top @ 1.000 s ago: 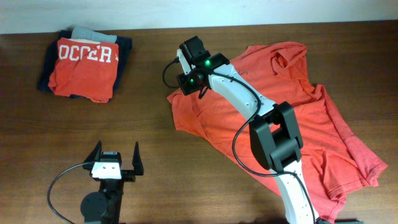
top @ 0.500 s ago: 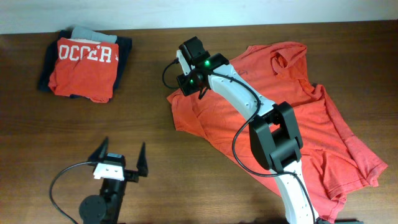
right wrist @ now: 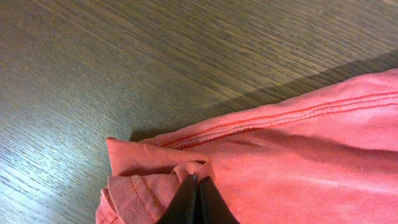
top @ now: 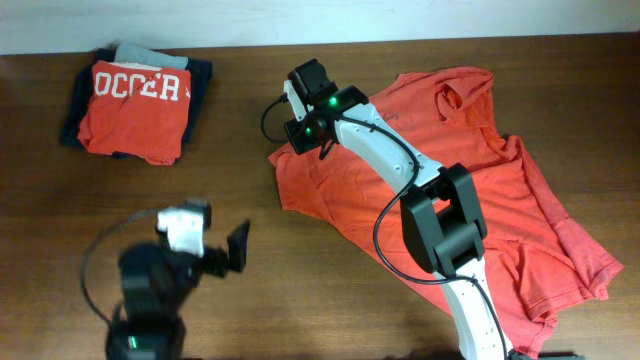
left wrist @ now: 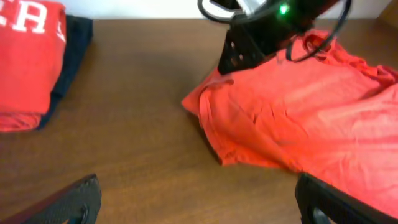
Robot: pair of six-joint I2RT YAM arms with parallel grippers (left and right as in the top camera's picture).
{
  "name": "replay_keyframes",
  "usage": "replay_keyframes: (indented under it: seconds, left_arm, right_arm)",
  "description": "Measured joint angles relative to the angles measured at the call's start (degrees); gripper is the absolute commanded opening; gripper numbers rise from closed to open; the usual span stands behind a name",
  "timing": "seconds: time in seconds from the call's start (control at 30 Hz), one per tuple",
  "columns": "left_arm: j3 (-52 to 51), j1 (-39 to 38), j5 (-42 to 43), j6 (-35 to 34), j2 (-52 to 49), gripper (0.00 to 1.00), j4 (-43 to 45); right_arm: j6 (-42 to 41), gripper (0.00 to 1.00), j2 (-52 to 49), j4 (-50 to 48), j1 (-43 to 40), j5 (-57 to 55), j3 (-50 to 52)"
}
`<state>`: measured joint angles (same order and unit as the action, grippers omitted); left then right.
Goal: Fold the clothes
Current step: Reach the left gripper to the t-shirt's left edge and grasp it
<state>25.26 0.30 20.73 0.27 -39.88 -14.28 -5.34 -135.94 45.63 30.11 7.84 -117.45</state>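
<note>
My right gripper holds a short edge of the coral-red T-shirt. My left gripper will close on the loose near corner [top: 286, 207] [left wrist: 224, 162] along that same edge.
The clothes, a coral-red T-shirt [top: 530, 200], lie spread and rumpled across the right half of the table. My right gripper [top: 298, 140] is at the shirt's far-left corner. In the right wrist view, it [right wrist: 198, 183] is shut on a small pinch of the hemmed fabric [right wrist: 298, 162]. My left gripper [top: 222, 228] is open at the front left over bare wood, blurred and turned toward the shirt. In the left wrist view its fingers [left wrist: 202, 208] stand wide apart with nothing between them. The shirt's corner [left wrist: 311, 118] and the right gripper [left wrist: 242, 53] lie ahead of it.
A folded stack of clothes [top: 135, 100], red on top with white letters over dark and grey pieces, sits at the back left; it also shows in the left wrist view [left wrist: 25, 62]. The right arm [top: 445, 230] stretches over the shirt from the front edge.
The left arm has swung up and turned right toward the shirt, its gripper still open. The right arm and the shirt have not moved.
</note>
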Motion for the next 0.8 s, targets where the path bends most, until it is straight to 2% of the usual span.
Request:
replay_keyframes:
  seconds: [0.1, 0.2, 0.4, 0.43, 0.47, 0.5, 0.53, 0.57, 0.63, 0.8]
  left_arm:
    - [8.81, -2.25, 0.17, 0.2, -13.2, 0.99, -4.94]
    - [13.99, -4.72, 0.31, 0.17, -26.25, 0.99, -5.44]
    - [18.67, -5.75, 4.48, -0.68, -42.82, 0.99, -3.67]
    - [19.47, -5.75, 5.62, -0.98, -44.13, 0.89, -3.1]
    - [20.33, -5.77, 6.56, -1.62, -45.03, 0.49, -2.05]
    - [20.85, -5.81, 7.06, -2.08, -45.33, 0.29, -0.68]
    - [21.33, -5.81, 7.26, -2.05, -45.35, 0.2, 0.31]
    - [21.84, -5.81, 7.34, -2.05, -45.31, 0.12, 1.07]
    - [22.49, -5.95, 6.97, -2.08, -45.31, 0.07, 1.27]
    - [22.58, -9.46, 2.91, -2.34, -45.38, 0.01, -0.5]
  right_arm:
    - [0.04, 0.05, 0.0, 0.04, 0.0, -0.02, 0.0]
    - [0.0, 0.05, 0.0, 0.04, 0.0, -0.02, 0.0]
    - [0.02, 0.05, 0.0, 0.39, 0.0, -0.02, 0.0]
    - [0.0, 0.05, 0.0, 0.52, 0.0, -0.02, 0.0]
    - [0.02, 0.05, 0.0, 0.52, 0.0, -0.02, 0.0]
    - [0.04, 0.05, 0.0, 0.52, 0.0, -0.02, 0.0]
    - [0.0, 0.05, 0.0, 0.55, 0.0, 0.0, 0.0]
    - [0.02, 0.05, 0.0, 0.52, 0.0, -0.02, 0.0]
    - [0.02, 0.05, 0.0, 0.57, 0.0, 0.0, 0.0]
    - [0.0, 0.06, 0.0, 0.68, 0.0, -0.02, 0.0]
